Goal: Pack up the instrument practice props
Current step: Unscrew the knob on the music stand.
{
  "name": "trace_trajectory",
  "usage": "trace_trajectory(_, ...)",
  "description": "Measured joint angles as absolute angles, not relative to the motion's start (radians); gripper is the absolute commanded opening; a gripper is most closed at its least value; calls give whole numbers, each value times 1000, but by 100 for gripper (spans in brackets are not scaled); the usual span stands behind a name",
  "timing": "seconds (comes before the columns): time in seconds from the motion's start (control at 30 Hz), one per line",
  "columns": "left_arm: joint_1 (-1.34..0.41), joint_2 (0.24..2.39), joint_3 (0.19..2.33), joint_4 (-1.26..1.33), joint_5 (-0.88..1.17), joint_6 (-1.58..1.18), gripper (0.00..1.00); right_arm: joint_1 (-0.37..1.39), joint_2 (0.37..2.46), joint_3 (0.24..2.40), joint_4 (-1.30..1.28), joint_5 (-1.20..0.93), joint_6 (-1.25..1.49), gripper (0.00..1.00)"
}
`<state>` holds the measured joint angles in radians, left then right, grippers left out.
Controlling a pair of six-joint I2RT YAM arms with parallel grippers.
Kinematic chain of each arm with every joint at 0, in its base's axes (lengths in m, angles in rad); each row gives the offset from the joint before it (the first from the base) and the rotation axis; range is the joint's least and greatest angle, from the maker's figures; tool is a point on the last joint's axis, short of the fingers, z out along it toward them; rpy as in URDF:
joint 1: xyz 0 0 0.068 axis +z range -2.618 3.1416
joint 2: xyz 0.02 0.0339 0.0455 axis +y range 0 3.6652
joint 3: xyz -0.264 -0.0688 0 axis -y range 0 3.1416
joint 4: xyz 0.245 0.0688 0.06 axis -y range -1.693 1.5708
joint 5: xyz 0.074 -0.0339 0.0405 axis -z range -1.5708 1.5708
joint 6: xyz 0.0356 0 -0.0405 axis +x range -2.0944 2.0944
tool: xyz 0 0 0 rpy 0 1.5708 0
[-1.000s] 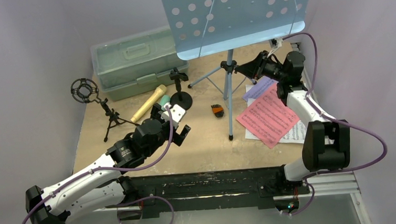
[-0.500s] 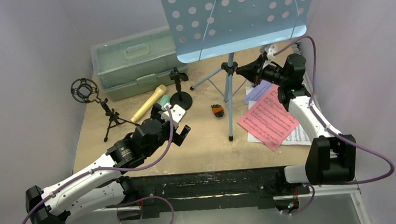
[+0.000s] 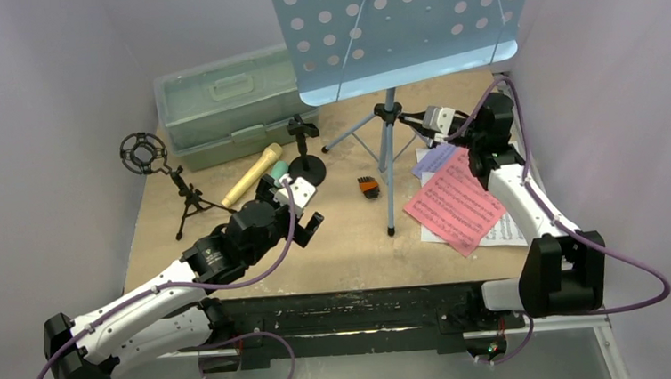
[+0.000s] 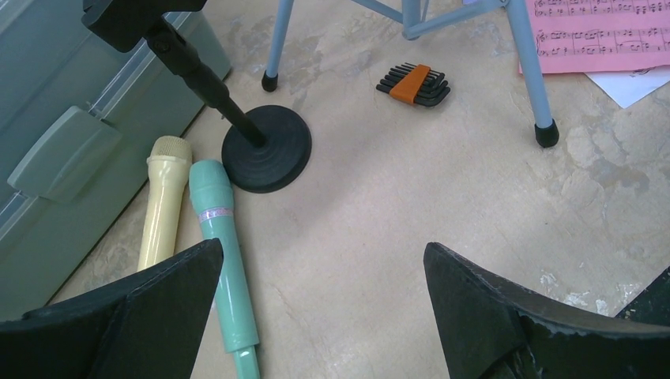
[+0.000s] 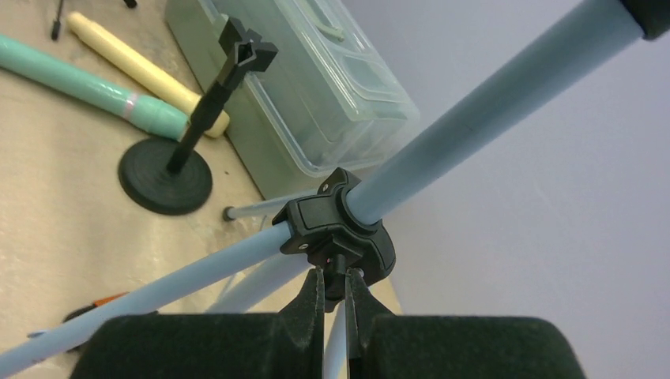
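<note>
The right gripper is rolled far over on the small black knob; it should open, back off, roll back and grip the knob's wings (image 5: 335, 286).
The light-blue perforated music rack (image 3: 392, 29) stands upright on its tripod legs at the back. My right gripper (image 3: 407, 116) reaches its black leg collar (image 5: 340, 225) from the right, and the jaws are shut on the small black knob under that collar (image 5: 336, 272). Red (image 3: 453, 201), purple (image 3: 437, 157) and white (image 3: 504, 227) music sheets lie below that arm. My left gripper (image 4: 322, 249) hovers open, its left finger over the teal microphone (image 4: 221, 245), which lies next to the tan microphone (image 4: 162, 205). The round-base mic holder (image 4: 265, 150) stands just beyond them. The ring-top tripod holder (image 3: 156, 166) is at the left.
The pale green plastic case (image 3: 223, 104) sits shut at the back left, behind the microphones. A small orange-and-black hex key set (image 3: 367, 187) lies between the round-base holder and the rack's front leg (image 3: 392, 230). Grey walls close in the table on both sides.
My right gripper has stayed at the rack's leg collar, turned at the wrist and shut on the knob there. The left arm has stayed still.
</note>
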<state>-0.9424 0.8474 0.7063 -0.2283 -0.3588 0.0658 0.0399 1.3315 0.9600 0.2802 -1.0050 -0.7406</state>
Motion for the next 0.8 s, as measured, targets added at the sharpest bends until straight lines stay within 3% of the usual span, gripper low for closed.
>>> trace_trajectory(0.07, -942, 850, 706, -229, -359, 66, 99, 46, 1327, 960, 268, -991, -805, 12)
trace_trajectory(0.2, -942, 853, 706, -231, -359, 68, 99, 56, 1319, 955, 254, -956, -881, 41)
trace_trajectory(0.37, -942, 853, 706, -234, -359, 69, 99, 49, 1312, 887, 258, -888, -838, 62)
trace_trajectory(0.57, -942, 853, 706, -235, -358, 69, 99, 48, 1246, 820, 297, -846, -680, 71)
trace_trajectory(0.8, -942, 852, 706, -235, -354, 70, 99, 39, 1161, 805, 299, -820, -530, 74)
